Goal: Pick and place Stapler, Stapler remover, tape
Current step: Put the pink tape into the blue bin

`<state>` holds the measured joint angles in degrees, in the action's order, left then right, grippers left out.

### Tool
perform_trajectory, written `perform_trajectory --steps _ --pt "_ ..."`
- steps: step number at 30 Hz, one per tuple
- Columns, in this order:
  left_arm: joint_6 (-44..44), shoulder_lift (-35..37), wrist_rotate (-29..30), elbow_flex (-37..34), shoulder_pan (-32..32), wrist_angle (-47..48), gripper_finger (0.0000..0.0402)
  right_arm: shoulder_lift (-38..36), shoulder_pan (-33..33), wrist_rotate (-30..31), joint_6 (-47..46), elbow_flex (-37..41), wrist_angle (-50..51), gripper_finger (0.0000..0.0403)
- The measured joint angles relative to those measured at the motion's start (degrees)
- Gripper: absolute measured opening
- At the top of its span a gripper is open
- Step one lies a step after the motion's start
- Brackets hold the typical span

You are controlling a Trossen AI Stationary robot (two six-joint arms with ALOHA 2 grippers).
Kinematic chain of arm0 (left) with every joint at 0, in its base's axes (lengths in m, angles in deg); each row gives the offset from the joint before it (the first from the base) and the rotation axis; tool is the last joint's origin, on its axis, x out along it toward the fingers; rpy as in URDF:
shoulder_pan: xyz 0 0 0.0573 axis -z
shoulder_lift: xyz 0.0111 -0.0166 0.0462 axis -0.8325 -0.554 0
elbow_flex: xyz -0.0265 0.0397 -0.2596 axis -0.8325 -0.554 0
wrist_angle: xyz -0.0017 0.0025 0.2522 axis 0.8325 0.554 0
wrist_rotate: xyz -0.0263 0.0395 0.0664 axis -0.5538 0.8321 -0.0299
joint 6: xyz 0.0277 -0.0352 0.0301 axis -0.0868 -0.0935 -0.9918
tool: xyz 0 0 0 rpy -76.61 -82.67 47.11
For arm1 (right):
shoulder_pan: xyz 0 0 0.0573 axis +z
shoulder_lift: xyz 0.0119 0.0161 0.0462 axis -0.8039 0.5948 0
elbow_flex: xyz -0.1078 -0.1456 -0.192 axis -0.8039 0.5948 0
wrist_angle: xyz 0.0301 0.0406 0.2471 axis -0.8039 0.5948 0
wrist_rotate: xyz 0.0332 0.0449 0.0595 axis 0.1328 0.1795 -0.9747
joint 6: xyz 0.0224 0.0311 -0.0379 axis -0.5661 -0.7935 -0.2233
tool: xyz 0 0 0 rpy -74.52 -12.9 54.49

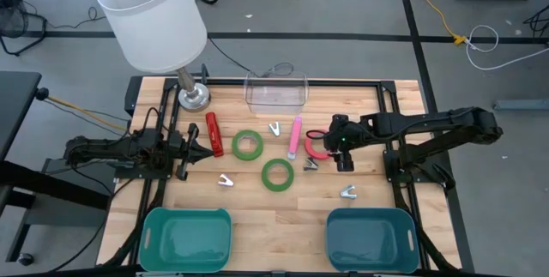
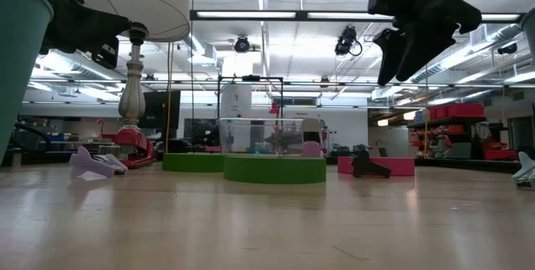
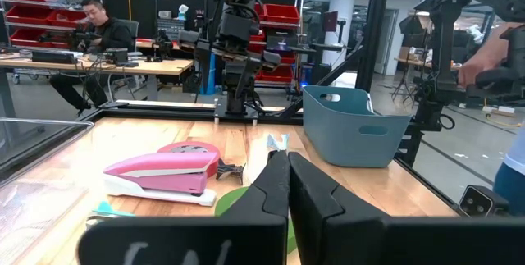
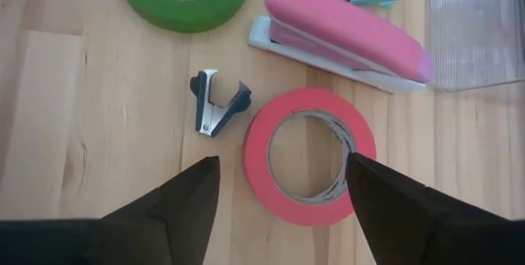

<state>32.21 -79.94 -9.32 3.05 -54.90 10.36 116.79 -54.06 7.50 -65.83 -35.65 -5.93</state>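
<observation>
My right gripper grips the red-pink tape ring's side [image 1: 321, 156] [image 4: 258, 166] facing the black staple remover next, with one finger inside the ring.
My right gripper [image 4: 283, 163] hangs open just above the red-pink tape ring [image 4: 310, 156], one finger over each side of it, nothing held. In the high view this gripper [image 1: 340, 145] sits at the right of the red tape [image 1: 312, 147]. A pink stapler [image 1: 295, 137] lies beside the ring, and a black staple remover [image 4: 217, 101] lies close by. Two green tape rings [image 1: 247, 145] [image 1: 277, 174] lie mid-table. A red stapler [image 1: 214, 134] lies left of them. My left gripper [image 1: 185, 152] waits shut at the left, near the red stapler.
Two teal bins [image 1: 187, 238] [image 1: 371, 238] stand at the front edge. A clear box [image 1: 276, 93] and a lamp [image 1: 193, 97] stand at the back. More staple removers [image 1: 226, 180] [image 1: 347, 192] [image 1: 274, 128] lie scattered. A seated person [image 3: 102, 31] shows beyond the table.
</observation>
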Motion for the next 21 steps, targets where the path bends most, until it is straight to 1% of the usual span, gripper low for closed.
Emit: perform_trajectory --steps 8,10,14,21 --pt "-0.01 0.0 0.0 0.01 0.02 0.0 0.0003 0.0 0.03 -0.19 2.39 2.24 -0.1 0.0265" --pt "-0.01 0.0 0.0 0.0 0.0 0.0 0.0003 0.0 0.02 -1.4 3.83 3.51 -0.88 0.0265" --pt "0.0 0.0 0.0 0.0 0.01 0.0 0.0003 0.0 0.02 -2.94 6.2 7.13 -4.07 0.0265" --pt "0.0 0.0 0.0 0.0 0.01 0.0 0.0003 0.0 0.02 -2.97 10.96 12.74 -10.31 0.0265"
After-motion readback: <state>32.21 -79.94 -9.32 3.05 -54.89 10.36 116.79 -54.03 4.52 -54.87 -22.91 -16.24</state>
